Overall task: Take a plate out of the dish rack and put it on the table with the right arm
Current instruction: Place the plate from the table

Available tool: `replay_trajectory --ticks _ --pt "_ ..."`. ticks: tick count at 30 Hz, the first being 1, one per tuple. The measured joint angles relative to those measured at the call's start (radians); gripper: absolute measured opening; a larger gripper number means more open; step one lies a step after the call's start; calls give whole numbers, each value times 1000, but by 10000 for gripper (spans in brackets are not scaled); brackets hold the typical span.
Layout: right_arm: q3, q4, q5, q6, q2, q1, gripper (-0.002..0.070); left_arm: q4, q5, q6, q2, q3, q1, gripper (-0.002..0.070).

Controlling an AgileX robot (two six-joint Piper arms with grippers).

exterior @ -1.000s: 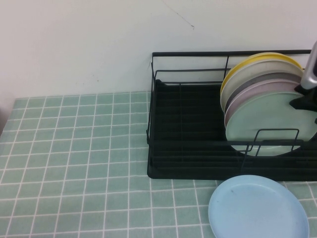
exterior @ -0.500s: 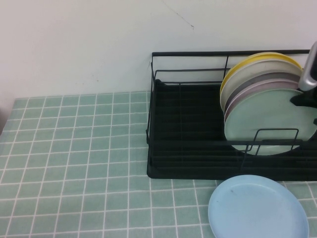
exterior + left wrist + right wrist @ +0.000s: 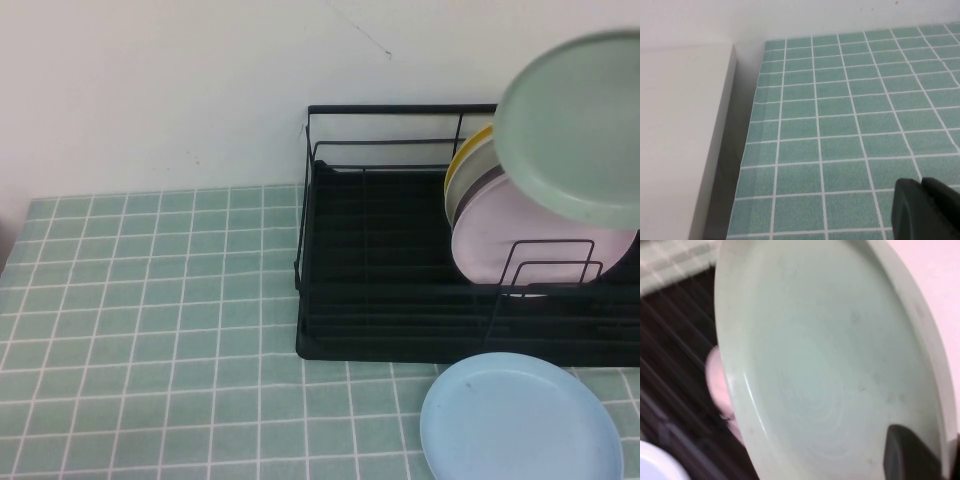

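Next, I set the pale mint-green plate on top of the light blue plate (image 3: pixel 521 423) before the rack with my right gripper.
The pale mint-green plate (image 3: pixel 580 125) hangs tilted in the air above the right end of the black wire dish rack (image 3: pixel 380 300), clear of the dividers. It fills the right wrist view (image 3: pixel 830 365). My right gripper (image 3: pixel 939 452) is shut on the plate's rim, with one black finger (image 3: pixel 910 455) on its inner face. The gripper itself does not show in the high view. My left gripper (image 3: pixel 921 186) is shut and empty, low over the mint-green checked table (image 3: pixel 840 125), far left of the rack.
A pale pink plate (image 3: pixel 520 240) now fronts the stack left in the rack, with grey, white and yellow plates (image 3: pixel 468 150) behind it. A light blue plate (image 3: pixel 520 420) lies on the table (image 3: pixel 150 300) before the rack. A white ledge (image 3: pixel 680 125) borders the table's left edge.
The mint-green plate was standing at the front of the stack in the rack. It has been lifted up and out, and the pink plate behind it now shows.
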Motion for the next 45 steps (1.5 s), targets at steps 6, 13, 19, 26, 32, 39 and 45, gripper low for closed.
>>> replay_trajectory --ticks 6,13,19,26,32,39,45 --pt "-2 -108 231 372 -146 0 87 0 0 0 0 0 0 -3" --pt "143 -166 398 642 -165 0 87 0 0 0 0 0 0 -3" --pt "414 -60 248 644 -165 0 87 0 0 0 0 0 0 -3" --pt "584 92 149 570 -162 0 87 0 0 0 0 0 0 -3" --pt "620 121 89 560 -139 0 87 0 0 0 0 0 0 -3" --pt "620 156 63 560 -102 0 87 0 0 0 0 0 0 -3" --pt "620 201 61 523 6 0 87 0 0 0 0 0 0 -3"
